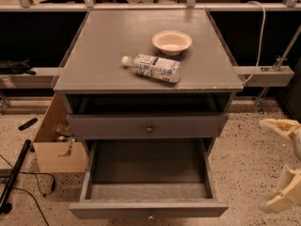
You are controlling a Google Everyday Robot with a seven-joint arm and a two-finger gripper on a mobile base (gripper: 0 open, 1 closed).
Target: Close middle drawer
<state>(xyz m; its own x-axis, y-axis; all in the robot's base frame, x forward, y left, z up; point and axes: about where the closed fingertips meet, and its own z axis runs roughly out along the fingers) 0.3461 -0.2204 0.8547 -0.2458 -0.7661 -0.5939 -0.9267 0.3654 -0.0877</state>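
The robot's gripper needs to next move to the open middle drawer's front corner (223,209), the one closest to it and away from the knob, and close there.
The middle drawer (148,175) is the lower of two grey drawers and stands pulled far out, its long box empty with a pale grey floor. A small knob (150,216) sits on its front panel at the bottom edge of the view. My gripper (264,166) is at the right edge, beside the drawer's right front corner and apart from it. Its two cream fingers (282,127) are spread open and hold nothing. The upper drawer (148,125), with a dark round knob, is out a little.
A plastic water bottle (153,67) lies on its side on the cabinet top (94,55), with a cream bowl (172,41) behind it. A cardboard box (56,147) stands left of the cabinet. A black pole (14,175) and cable lie on the speckled floor.
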